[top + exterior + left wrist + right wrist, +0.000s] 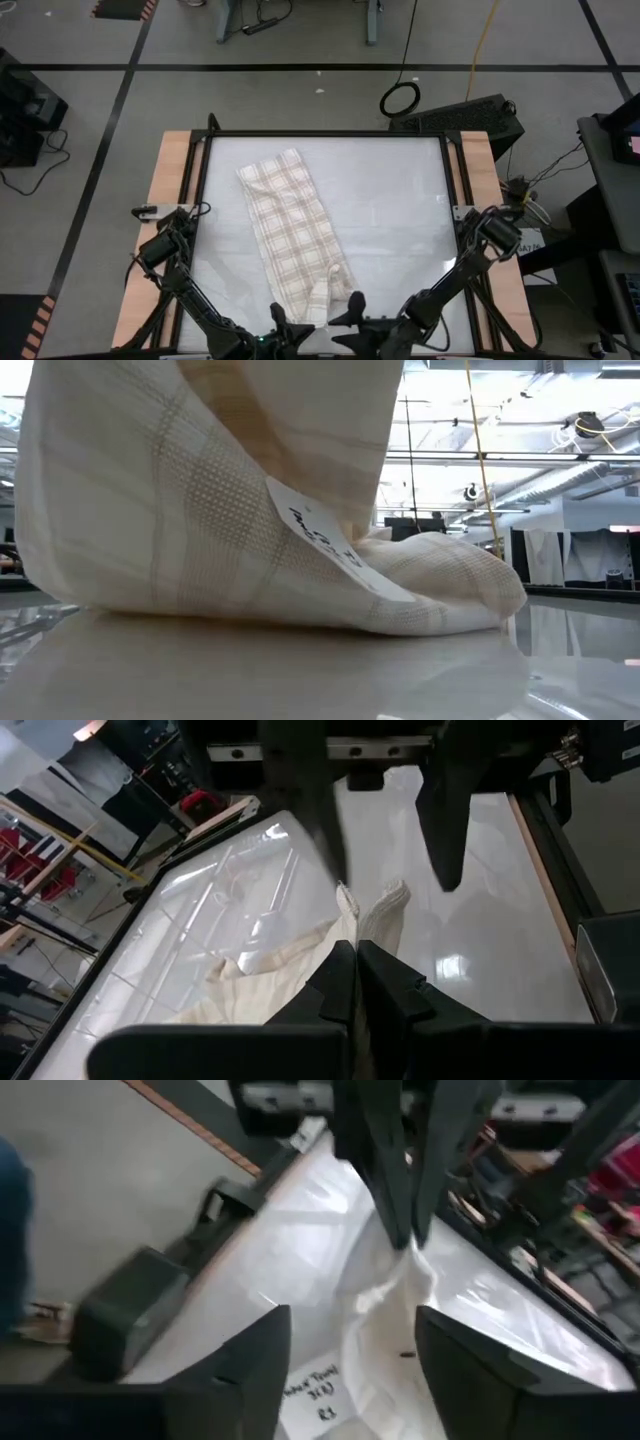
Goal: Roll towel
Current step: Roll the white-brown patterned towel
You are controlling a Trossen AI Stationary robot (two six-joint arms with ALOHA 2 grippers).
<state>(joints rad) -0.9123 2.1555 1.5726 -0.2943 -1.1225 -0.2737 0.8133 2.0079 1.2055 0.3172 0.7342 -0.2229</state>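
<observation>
The towel's bunched near end splays past my left gripper's fingers, so my right gripper should pinch the towel's tip [346, 902] while my left gripper opens and regrasps the towel.
The cream plaid towel [290, 225] lies slantwise on the white table, from the far left toward the near middle. Its near end [322, 292] is raised off the table. In the low view the towel [200, 530] fills about half the picture, with a white label [320, 540] on it. My left gripper [357, 948] is shut on that raised end and also shows in the right wrist view [405, 1235]. My right gripper [350, 1335] is open just to the right of it [348, 305]. Its fingers stand apart, facing the raised cloth, and touch nothing. My left gripper pinches the towel's near end [410, 1265] between its two shut fingers. The fingers come nearly level from the table's near left, tipped a little down. The pinched cloth [350, 915] is bunched, one layer or several I cannot tell. It is lifted while the rest lies on the table.
A dark frame [325, 135] runs round the white table top, with wooden strips [170, 200] at both sides. Bare table lies to the right of the towel [400, 220]. A black box [470, 115] stands beyond the far right corner.
</observation>
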